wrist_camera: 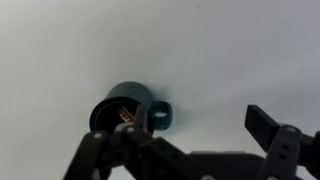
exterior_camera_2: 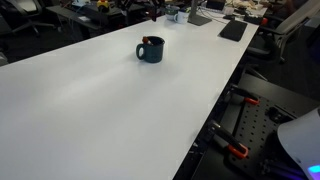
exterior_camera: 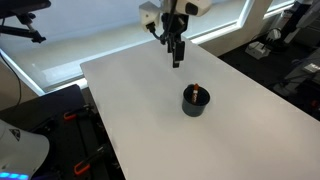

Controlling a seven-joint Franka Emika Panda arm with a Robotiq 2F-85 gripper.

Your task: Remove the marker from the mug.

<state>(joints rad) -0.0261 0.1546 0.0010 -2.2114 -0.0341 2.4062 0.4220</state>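
My gripper is going to close on the upper end [exterior_camera: 195, 87] [wrist_camera: 130, 120] of the reddish-orange marker, since that end sticks up above the rim of the mug.
The mug [exterior_camera: 196, 103] is a small dark cup standing upright on the white table [exterior_camera: 150, 110]. It also shows in an exterior view [exterior_camera_2: 150, 51] and in the wrist view [wrist_camera: 122, 103], handle to the right. The reddish-orange marker [exterior_camera: 197, 90] stands inside it with its tip just above the rim; it shows too in an exterior view [exterior_camera_2: 146, 41] and in the wrist view [wrist_camera: 126, 117]. My gripper [exterior_camera: 177, 60] hangs open and empty above the table, behind the mug and apart from it. In the wrist view its jaws [wrist_camera: 200, 130] are spread, the mug by the left finger.
The white table's edges run well away from the mug [exterior_camera: 270, 95] and along the right [exterior_camera_2: 225, 100]. Black frames with orange clamps [exterior_camera_2: 236, 151] stand beside the table. Desk items [exterior_camera_2: 232, 30] lie at the far end. Office chairs stand beyond.
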